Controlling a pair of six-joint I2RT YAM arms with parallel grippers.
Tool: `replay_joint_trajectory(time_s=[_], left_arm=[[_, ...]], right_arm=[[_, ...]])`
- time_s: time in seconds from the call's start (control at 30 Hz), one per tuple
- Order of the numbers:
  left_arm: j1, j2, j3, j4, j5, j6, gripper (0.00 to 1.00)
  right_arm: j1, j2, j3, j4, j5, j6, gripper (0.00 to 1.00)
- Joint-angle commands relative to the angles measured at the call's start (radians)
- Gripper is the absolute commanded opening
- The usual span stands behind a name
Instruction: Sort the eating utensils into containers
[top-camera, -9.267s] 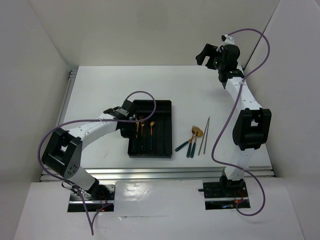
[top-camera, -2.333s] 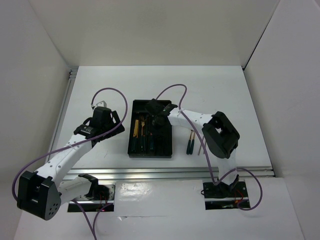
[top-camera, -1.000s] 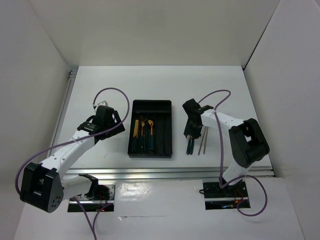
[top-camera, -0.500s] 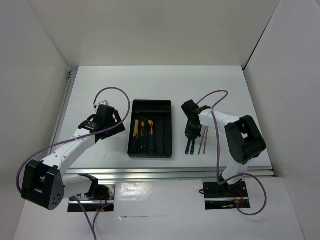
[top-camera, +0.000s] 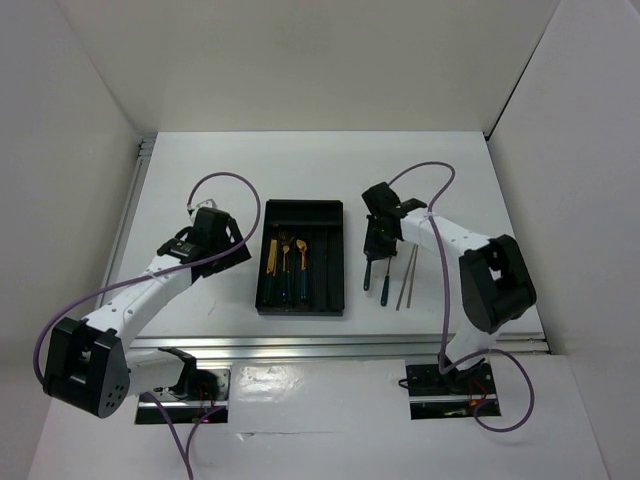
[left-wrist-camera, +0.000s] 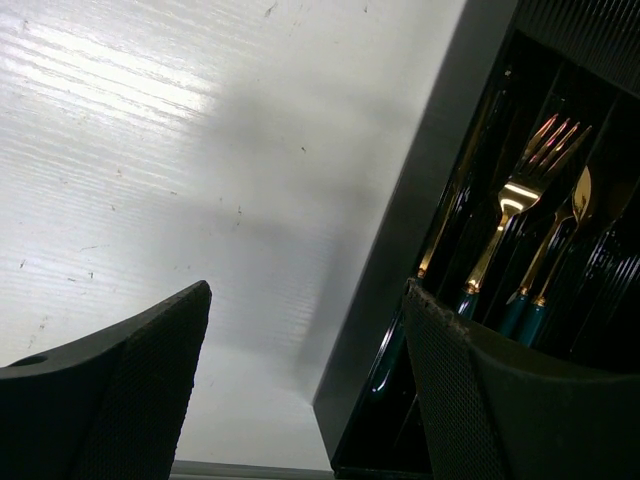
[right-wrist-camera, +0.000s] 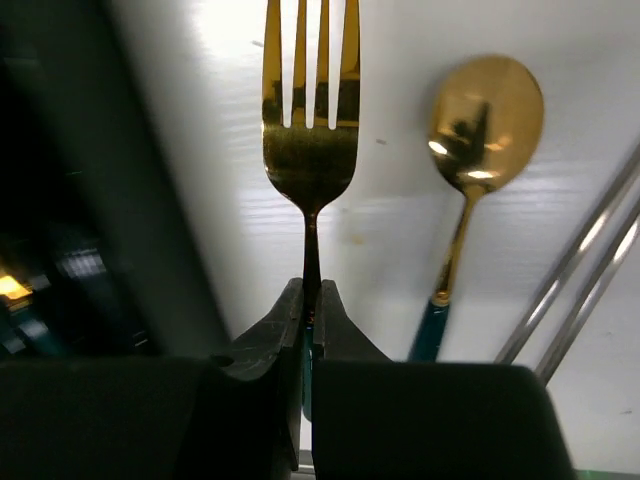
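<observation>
I will release the gold fork, now beside the black tray, from my right gripper atop the other fork in the black tray (top-camera: 287, 267).
In the right wrist view my right gripper (right-wrist-camera: 311, 292) is shut on the thin neck of a gold fork (right-wrist-camera: 309, 120), just above its teal handle. From above, the right gripper (top-camera: 374, 246) sits right of the black tray (top-camera: 301, 207), and the fork's handle (top-camera: 367, 277) points toward the near edge. A gold spoon (right-wrist-camera: 486, 108) and two chopsticks (right-wrist-camera: 578, 290) lie on the table beside it. My left gripper (left-wrist-camera: 307, 292) is open and holds nothing, hovering at the tray's left wall (left-wrist-camera: 428, 210). A fork (left-wrist-camera: 521, 190) and a spoon (left-wrist-camera: 580, 192) lie in the compartments.
Several utensils (top-camera: 286, 258) lie lengthwise in the tray's left compartments. The spoon (top-camera: 384, 287) and chopsticks (top-camera: 405, 278) rest on the white table right of the tray. White walls enclose the table, with a metal rail along the near edge (top-camera: 330, 346).
My right gripper has shut on the fork and shifted it slightly left and away from the spoon. The left arm has moved up and to the left and is now open.
</observation>
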Motion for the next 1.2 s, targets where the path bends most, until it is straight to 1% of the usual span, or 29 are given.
replay_joint_trajectory(time_s=[0.0,0.07,0.17,0.27,0.33,0.4,0.53,0.6,0.7,0.83,0.87,0.93,1.03,1.17], left_arm=[[0.006,0.002,0.040,0.004,-0.016,-0.013,0.83],[0.006,0.002,0.040,0.004,-0.016,-0.013,0.83],[0.006,0.002,0.049,-0.006,-0.016,-0.013,0.83],[0.006,-0.007,0.049,-0.006,-0.026,-0.013,0.83],[0.006,-0.018,0.049,-0.006,-0.026,-0.013,0.83],[0.006,-0.027,0.040,-0.006,-0.026,-0.013,0.83],[0.006,-0.053,0.029,-0.015,-0.003,-0.022,0.83],[0.006,-0.081,0.002,-0.003,0.008,-0.022,0.83],[0.006,-0.090,0.002,-0.015,-0.001,-0.032,0.83],[0.006,-0.111,-0.007,-0.015,-0.013,-0.032,0.83],[0.006,-0.112,-0.018,-0.015,-0.013,-0.032,0.83],[0.006,-0.121,-0.018,-0.015,-0.013,-0.032,0.83],[0.006,-0.121,-0.027,-0.015,-0.004,-0.032,0.83],[0.006,-0.121,-0.027,-0.015,-0.004,-0.032,0.83]], right_arm=[[-0.004,-0.130,0.098,0.061,-0.075,-0.067,0.00],[-0.004,-0.141,0.152,0.052,-0.086,-0.067,0.00],[0.007,-0.159,0.186,0.043,-0.118,-0.077,0.00],[0.016,-0.172,0.168,0.130,-0.233,-0.063,0.00],[0.047,-0.172,0.158,0.213,-0.297,-0.043,0.00],[0.094,-0.138,0.149,0.245,-0.337,-0.002,0.00],[0.194,-0.025,0.189,0.293,-0.316,0.011,0.00],[0.232,0.007,0.213,0.304,-0.316,0.011,0.00],[0.269,0.040,0.214,0.351,-0.325,0.040,0.00],[0.325,0.060,0.214,0.380,-0.239,0.097,0.00],[0.338,0.060,0.223,0.380,-0.192,0.106,0.00],[0.360,0.072,0.237,0.368,-0.147,0.124,0.00],[0.360,0.112,0.246,0.354,-0.132,0.164,0.00],[0.360,0.155,0.279,0.345,-0.165,0.173,0.00]])
